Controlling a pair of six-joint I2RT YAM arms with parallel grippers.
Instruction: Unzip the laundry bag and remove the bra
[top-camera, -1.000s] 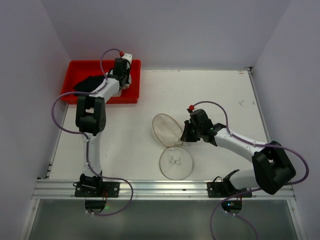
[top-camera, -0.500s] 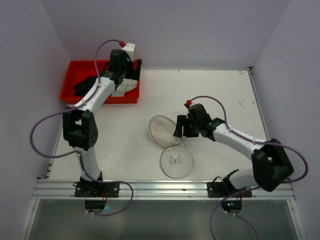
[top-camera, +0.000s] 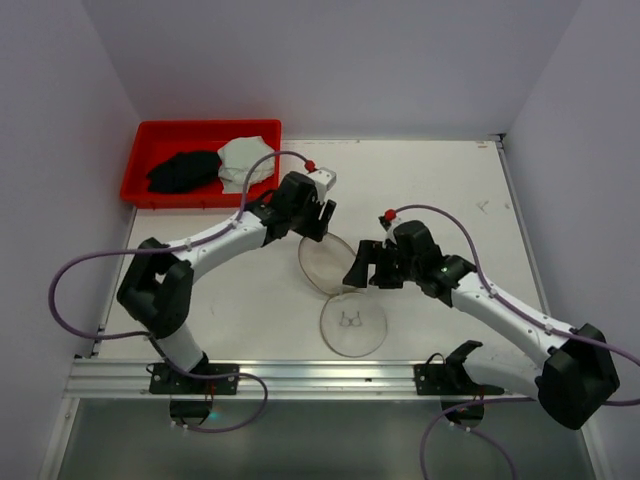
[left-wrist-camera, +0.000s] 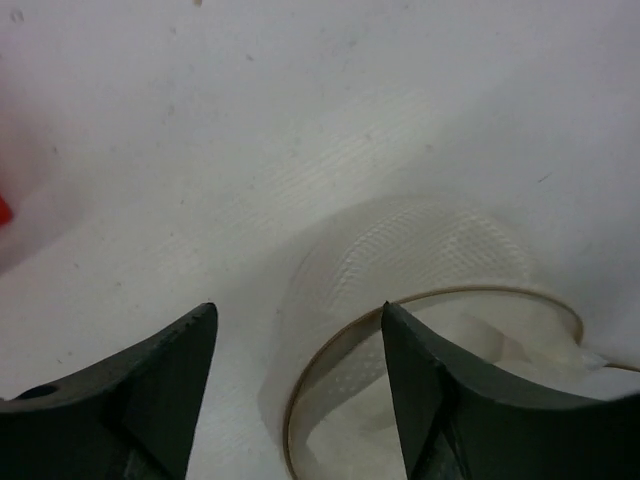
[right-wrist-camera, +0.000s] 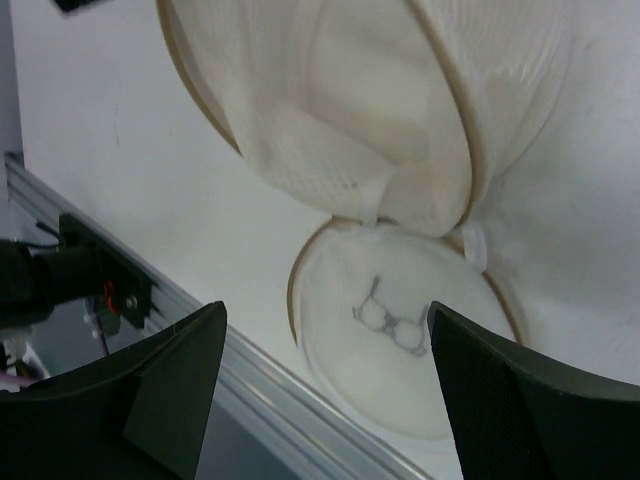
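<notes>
The outer edge (top-camera: 364, 354) (right-wrist-camera: 430, 436) of the laundry bag's round lid, across from where the lid joins the drum, will be gripped by my right gripper.
The laundry bag (top-camera: 322, 262) lies unzipped mid-table, its white mesh drum gaping on its side. Its round lid (top-camera: 352, 322), with the small bra drawing, lies flat toward the near edge. My left gripper (top-camera: 312, 228) hovers open at the drum's far rim; in the left wrist view that rim (left-wrist-camera: 420, 300) runs under the right finger (left-wrist-camera: 440, 400), and nothing is held between the left gripper's (left-wrist-camera: 295, 312) fingers. My right gripper (top-camera: 358, 270) is open beside the drum, and in its wrist view the right gripper (right-wrist-camera: 325, 312) hangs above the lid (right-wrist-camera: 400, 350) and the drum (right-wrist-camera: 380, 100). A white cupped garment (top-camera: 245, 160), apparently the bra, lies in the red tray (top-camera: 200, 195).
A black crumpled garment (top-camera: 185, 170) lies in the red tray at the far left corner, next to the white one. The aluminium rail (top-camera: 320, 378) with both arm bases runs along the near edge. White walls enclose the table on three sides.
My left gripper opened over the tray, left the white garment there and swung right to the bag's far rim. My right gripper opened off the bag and drew back slightly.
</notes>
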